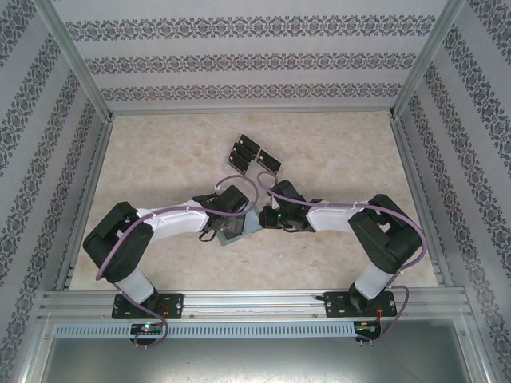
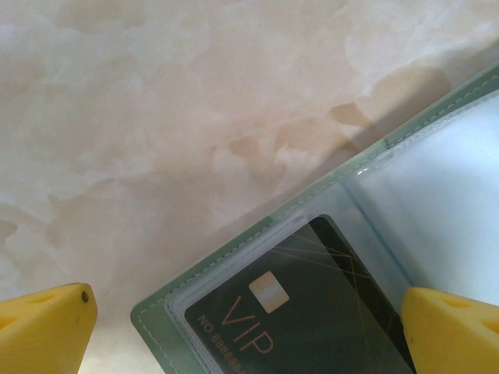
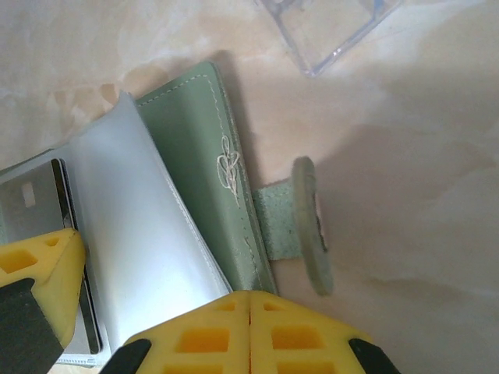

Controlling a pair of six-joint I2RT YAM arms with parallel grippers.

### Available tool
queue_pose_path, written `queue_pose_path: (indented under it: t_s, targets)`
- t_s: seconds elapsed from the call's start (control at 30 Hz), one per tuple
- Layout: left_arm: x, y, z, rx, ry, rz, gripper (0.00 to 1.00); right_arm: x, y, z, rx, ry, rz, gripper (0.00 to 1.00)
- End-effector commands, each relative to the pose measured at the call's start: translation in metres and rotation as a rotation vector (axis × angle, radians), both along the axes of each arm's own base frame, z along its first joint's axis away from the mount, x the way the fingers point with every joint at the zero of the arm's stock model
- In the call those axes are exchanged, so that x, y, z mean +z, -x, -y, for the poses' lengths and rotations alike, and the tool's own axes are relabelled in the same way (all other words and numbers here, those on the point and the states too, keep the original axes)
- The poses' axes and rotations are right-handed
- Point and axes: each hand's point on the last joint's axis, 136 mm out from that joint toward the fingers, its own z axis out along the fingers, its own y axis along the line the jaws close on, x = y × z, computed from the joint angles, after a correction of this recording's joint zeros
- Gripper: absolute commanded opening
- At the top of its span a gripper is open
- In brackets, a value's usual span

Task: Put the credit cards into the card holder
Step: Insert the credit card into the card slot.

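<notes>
Next, my right gripper takes the clasp tab [image 3: 279, 220] and helps square the card holder, since the holder lies slanted with that gripper at the green cover's edge.
The grey-green card holder [image 2: 156, 315] lies open between my two grippers, just below the table's middle [image 1: 239, 231]. One black VIP card [image 2: 312, 312] with a yellowish chip sits inside its clear sleeve. My left gripper [image 2: 249, 335] is open and straddles that sleeve, one yellow fingertip [image 2: 47, 327] on each side. My right gripper [image 3: 249, 300] is shut, and the holder's green cover edge [image 3: 226, 202] runs into its closed tips. The clasp tab [image 3: 304, 226] sticks out beside it. More black cards [image 1: 243, 149] lie further back.
A clear plastic tray [image 3: 327, 31] lies just beyond the holder, and some of the spare cards [image 1: 269, 162] rest on it. A yellow fingertip [image 3: 39, 261] of the left gripper rests on the sleeve in the right wrist view. Patterned walls [image 1: 48, 120] enclose the marble tabletop.
</notes>
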Motion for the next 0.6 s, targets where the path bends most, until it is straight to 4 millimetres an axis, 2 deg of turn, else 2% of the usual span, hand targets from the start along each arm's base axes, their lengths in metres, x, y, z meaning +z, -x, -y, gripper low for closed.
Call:
queue_pose_path:
  t_s: [0.0,0.13,0.23,0.4,0.47,0.57]
  targets:
    - [0.000,0.008,-0.018,0.035,-0.047,-0.004,1.00,-0.022,0.009,0.016,-0.021,0.075,-0.048,0.08]
    - [0.003,0.008,-0.016,0.031,-0.023,0.009,1.00,-0.009,0.008,0.009,-0.002,0.042,-0.037,0.08]
    - [0.018,0.006,-0.014,0.037,0.014,0.047,1.00,0.018,0.006,0.002,0.021,-0.003,0.002,0.12]
    - [0.042,0.002,-0.014,0.068,0.124,0.108,1.00,0.068,0.001,0.010,0.019,-0.013,0.086,0.32]
    - [0.045,0.001,-0.015,0.084,0.184,0.122,1.00,0.079,-0.002,0.019,0.005,0.011,0.110,0.41]
    - [0.046,0.000,-0.017,0.105,0.277,0.135,1.00,0.080,-0.009,0.037,-0.017,0.092,0.125,0.49]
